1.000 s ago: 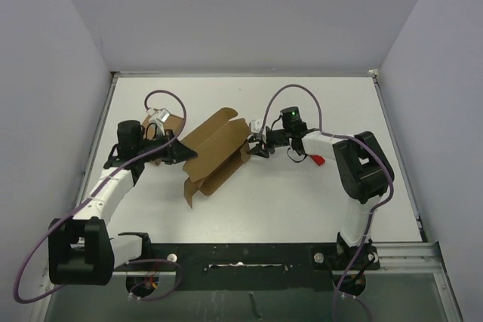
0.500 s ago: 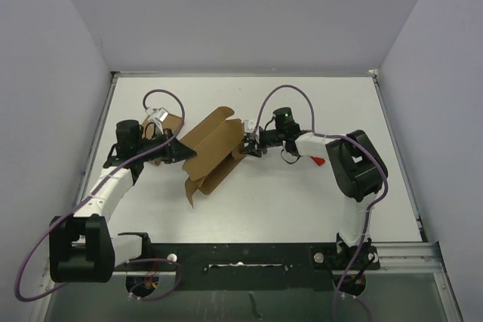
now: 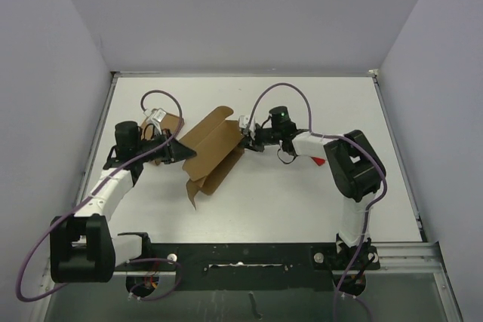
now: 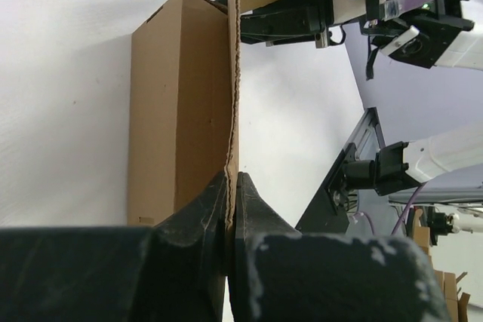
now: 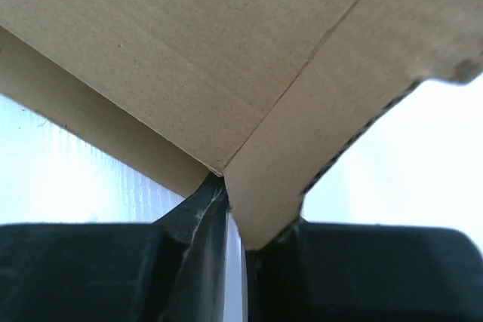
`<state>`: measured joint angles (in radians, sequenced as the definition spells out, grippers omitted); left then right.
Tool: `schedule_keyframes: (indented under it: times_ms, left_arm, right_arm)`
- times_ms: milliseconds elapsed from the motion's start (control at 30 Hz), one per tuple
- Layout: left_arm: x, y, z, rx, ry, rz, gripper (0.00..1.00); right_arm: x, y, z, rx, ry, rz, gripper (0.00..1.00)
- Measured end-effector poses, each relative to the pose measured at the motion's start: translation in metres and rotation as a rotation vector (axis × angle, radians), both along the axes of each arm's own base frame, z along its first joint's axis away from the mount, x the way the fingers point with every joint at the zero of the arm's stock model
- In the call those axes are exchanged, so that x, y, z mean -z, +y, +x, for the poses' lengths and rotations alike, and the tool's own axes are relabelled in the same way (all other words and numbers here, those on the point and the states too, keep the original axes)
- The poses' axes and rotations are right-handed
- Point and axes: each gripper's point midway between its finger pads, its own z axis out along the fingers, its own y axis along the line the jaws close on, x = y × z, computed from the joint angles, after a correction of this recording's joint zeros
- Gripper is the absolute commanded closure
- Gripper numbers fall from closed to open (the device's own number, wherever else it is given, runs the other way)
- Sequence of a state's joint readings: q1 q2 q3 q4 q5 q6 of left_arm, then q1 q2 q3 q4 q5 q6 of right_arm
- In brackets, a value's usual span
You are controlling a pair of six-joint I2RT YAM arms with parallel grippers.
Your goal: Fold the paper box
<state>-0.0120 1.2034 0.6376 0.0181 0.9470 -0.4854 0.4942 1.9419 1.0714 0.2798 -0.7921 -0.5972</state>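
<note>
The robot's right gripper will release the paper box on the bare white table point(image 3: 269, 177) next to the small red block.
The paper box point(image 3: 215, 148) is brown cardboard, partly folded into a long open trough, and lies slantwise at the table's middle left. My left gripper point(image 3: 186, 154) is shut on a thin upright cardboard edge at the box's left side. In the left wrist view the fingers point(image 4: 204, 209) pinch that edge, with the box body point(image 4: 177, 111) beyond. My right gripper point(image 3: 246, 141) is at the box's right end. In the right wrist view point(image 5: 245, 224) its jaws are nearly together around the tip of a flap point(image 5: 302, 148).
A smaller flat brown cardboard piece point(image 3: 172, 122) lies behind my left gripper. A small red block point(image 3: 318, 161) sits under my right forearm. Grey walls enclose the white table point(image 3: 302, 201); a black rail point(image 3: 241, 258) runs along the near edge.
My right gripper has moved left and slightly away, carrying the box's right end with it, so the box looks narrower. My left gripper has barely moved.
</note>
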Motion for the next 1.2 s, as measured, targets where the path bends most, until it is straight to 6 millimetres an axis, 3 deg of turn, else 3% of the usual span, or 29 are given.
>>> schedule_keyframes:
  times_ms: [133,300,367,433,567,667,900,1200]
  left_arm:
    - [-0.004,0.001,0.002,-0.034,0.018,-0.013,0.90]
    - [-0.030,0.002,0.003,-0.106,-0.027,-0.037,0.90]
    - [-0.039,-0.002,0.001,-0.120,-0.059,-0.049,0.88]
    - [-0.041,-0.010,-0.002,-0.119,-0.069,-0.062,0.79]
    - [-0.026,-0.039,-0.018,-0.049,-0.024,-0.070,0.54]
    - [-0.014,-0.042,-0.020,-0.062,0.022,-0.074,0.40]
    - [-0.007,-0.043,-0.020,-0.073,0.058,-0.074,0.28]
    - [0.004,-0.034,-0.024,-0.138,0.073,-0.045,0.25]
  right_arm:
    - [-0.009,-0.003,0.002,0.015,0.082,-0.062,1.00]
    - [-0.050,-0.014,0.000,0.012,0.155,-0.178,1.00]
    - [-0.062,-0.024,-0.009,0.013,0.180,-0.230,1.00]
    - [-0.067,-0.039,-0.024,0.019,0.224,-0.302,1.00]
    - [-0.053,-0.073,-0.062,0.028,0.367,-0.461,1.00]
    - [-0.044,-0.095,-0.081,0.039,0.441,-0.567,0.99]
    - [-0.037,-0.133,-0.102,0.070,0.505,-0.753,0.97]
    - [-0.014,-0.171,-0.091,0.192,0.537,-0.931,0.93]
